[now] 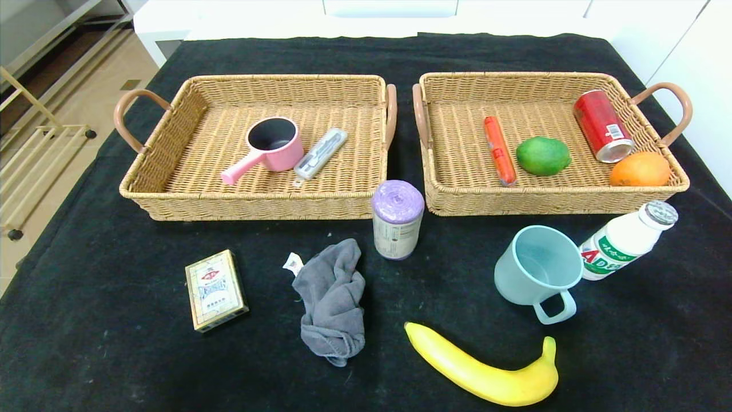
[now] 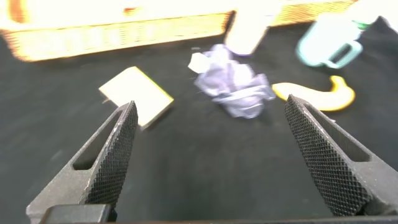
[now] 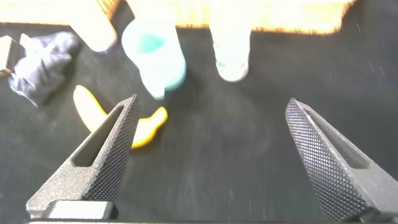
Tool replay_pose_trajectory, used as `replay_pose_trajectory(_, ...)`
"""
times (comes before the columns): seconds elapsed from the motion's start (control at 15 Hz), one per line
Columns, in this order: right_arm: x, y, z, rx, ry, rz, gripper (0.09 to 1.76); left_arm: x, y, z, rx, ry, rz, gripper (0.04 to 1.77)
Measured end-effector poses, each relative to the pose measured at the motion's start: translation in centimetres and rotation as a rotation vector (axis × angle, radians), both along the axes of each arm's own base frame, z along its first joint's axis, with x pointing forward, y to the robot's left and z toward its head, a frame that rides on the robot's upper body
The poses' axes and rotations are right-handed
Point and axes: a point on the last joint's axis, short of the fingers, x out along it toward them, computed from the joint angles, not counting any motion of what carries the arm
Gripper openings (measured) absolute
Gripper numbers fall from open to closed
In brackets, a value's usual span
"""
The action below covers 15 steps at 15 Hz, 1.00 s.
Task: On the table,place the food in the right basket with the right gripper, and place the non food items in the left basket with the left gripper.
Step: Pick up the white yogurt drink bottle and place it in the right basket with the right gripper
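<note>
My right gripper is going to close on the middle of the white drink bottle [image 1: 621, 240] [image 3: 231, 42], under the bottle's cap, next to the light blue mug.
On the black table lie a banana [image 1: 486, 375], a white drink bottle [image 1: 626, 240], a light blue mug [image 1: 540, 269], a purple roll [image 1: 397, 220], a grey cloth [image 1: 334, 300] and a card box [image 1: 215, 289]. The left basket [image 1: 251, 203] holds a pink pot [image 1: 273, 146] and a grey case [image 1: 320, 153]. The right basket [image 1: 549, 200] holds a sausage [image 1: 499, 150], a green fruit [image 1: 543, 155], a red can [image 1: 602, 126] and an orange [image 1: 639, 169]. My left gripper [image 2: 210, 104] hangs open short of the cloth [image 2: 233, 87] and card box [image 2: 137, 94]. My right gripper [image 3: 212, 101] is open, empty, short of the bottle [image 3: 231, 46] and mug [image 3: 155, 53].
Both baskets stand side by side at the back of the table, handles outward. Neither arm shows in the head view. A white counter runs behind the table and a metal rack [image 1: 34, 154] stands on the floor to the left.
</note>
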Motion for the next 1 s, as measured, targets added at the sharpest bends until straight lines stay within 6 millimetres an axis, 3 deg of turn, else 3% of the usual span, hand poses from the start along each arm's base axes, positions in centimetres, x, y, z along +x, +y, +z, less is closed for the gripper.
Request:
replay_pose_trajectory(0.47,4.9,1.3,1.5,-0.023,0.104,0.175,1.71,6.6,-2.8,3.5,0.044,0.074,-0.344,1.72)
replay_pose_trajectory(0.73,6.9,2.7,2.1,-0.03,0.098,0.181,1.71,9.7,-5.2,4.5,0.08,0.128,-0.432,1.72)
replay_pose_trajectory(1.0,7.6,3.7,1.8,-0.049,0.131,0.179,1.71,11.2,-6.3,4.8,0.096,0.155,-0.445,1.72)
